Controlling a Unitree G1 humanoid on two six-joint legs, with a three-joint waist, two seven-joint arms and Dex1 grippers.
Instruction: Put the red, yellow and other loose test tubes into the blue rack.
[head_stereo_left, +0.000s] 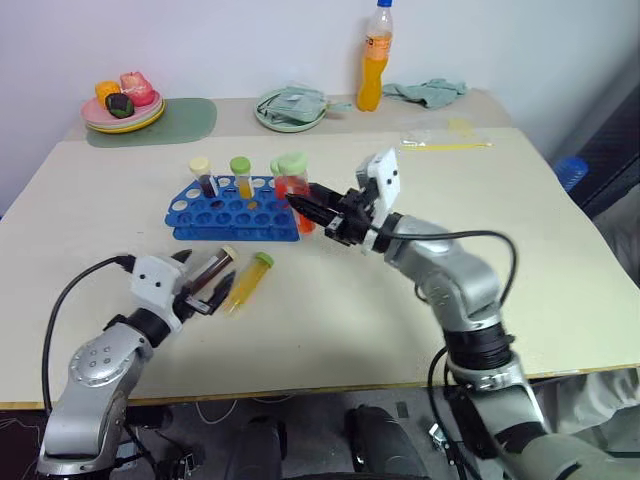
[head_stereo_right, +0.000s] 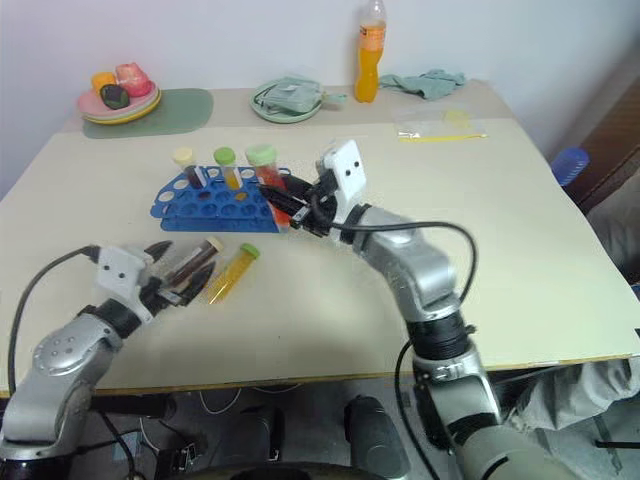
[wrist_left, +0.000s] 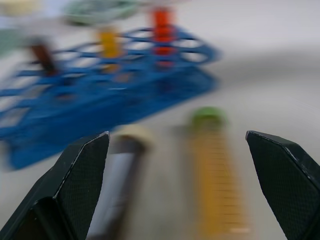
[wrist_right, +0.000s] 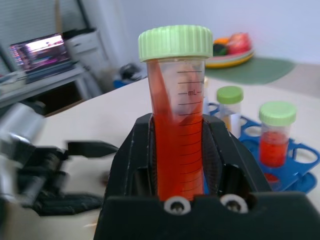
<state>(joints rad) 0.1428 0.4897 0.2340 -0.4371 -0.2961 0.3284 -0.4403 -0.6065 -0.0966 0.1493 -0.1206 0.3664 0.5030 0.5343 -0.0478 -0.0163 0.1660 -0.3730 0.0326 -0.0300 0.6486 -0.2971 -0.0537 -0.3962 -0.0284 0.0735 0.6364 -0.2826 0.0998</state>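
Next, I let go of the red test tube with my right gripper in the blue rack's front end hole (head_stereo_left: 281, 225), before the other red tube.
The blue rack (head_stereo_left: 235, 210) stands on the table with a dark maroon tube (head_stereo_left: 203, 178), a yellow tube (head_stereo_left: 241, 176) and a red tube (wrist_right: 274, 139) upright in it. My right gripper (head_stereo_left: 302, 203) is shut on another red test tube (wrist_right: 178, 130) with a green cap, held upright at the rack's right end. Two loose test tubes lie flat in front of the rack: a dark one with a cream cap (head_stereo_left: 213, 268) and a yellow one with a green cap (head_stereo_left: 250, 278). My left gripper (wrist_left: 177, 145) is open just before them, the dark tube by one finger.
Along the far edge of the table are a tall orange drink bottle (head_stereo_left: 375, 62), a stack of plates (head_stereo_left: 122, 110) with food on a green mat (head_stereo_left: 185, 122), a bowl with a cloth (head_stereo_left: 290, 108), a loose cloth (head_stereo_left: 427, 92) and a clear bag (head_stereo_left: 445, 137).
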